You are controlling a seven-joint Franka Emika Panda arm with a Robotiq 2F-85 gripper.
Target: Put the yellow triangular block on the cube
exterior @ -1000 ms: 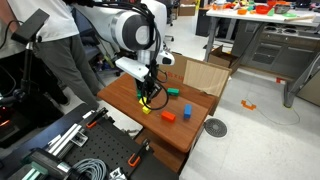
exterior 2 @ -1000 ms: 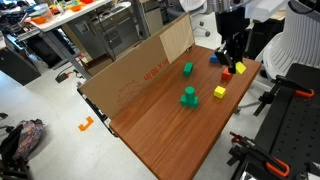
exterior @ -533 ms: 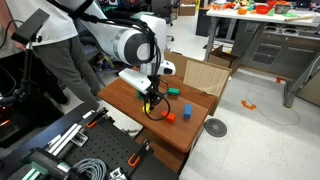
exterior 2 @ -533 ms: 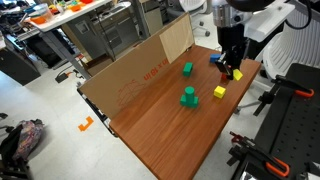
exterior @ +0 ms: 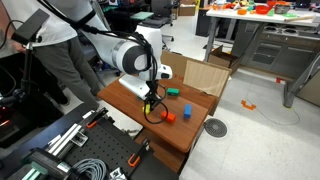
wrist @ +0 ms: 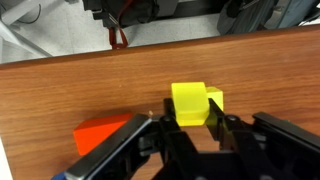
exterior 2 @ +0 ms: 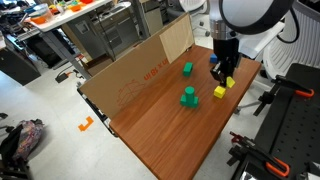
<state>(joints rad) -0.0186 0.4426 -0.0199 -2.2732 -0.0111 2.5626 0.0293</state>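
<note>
Next, I let go of the yellow triangular block on top of the yellow cube (exterior: 148,108) (wrist: 214,98) near the edge of the table.
In the wrist view my gripper (wrist: 190,125) is shut on the yellow triangular block (wrist: 187,101). The yellow cube (wrist: 216,99) shows just behind it to the right, partly hidden by it. In an exterior view the gripper (exterior 2: 226,80) holds the yellow triangular block (exterior 2: 230,83) just above and beside the cube (exterior 2: 219,92), near the table's edge. In an exterior view the gripper (exterior: 150,106) hangs low over the table and the cube is hidden.
An orange-red block (wrist: 100,134) lies to the left of the jaws and also shows in an exterior view (exterior: 168,116). Two green blocks (exterior 2: 188,97) (exterior 2: 188,68) sit farther in on the wooden table (exterior 2: 170,135). A cardboard wall (exterior 2: 135,70) lines one side.
The gripper has carried the yellow triangular block slightly sideways and has lowered.
</note>
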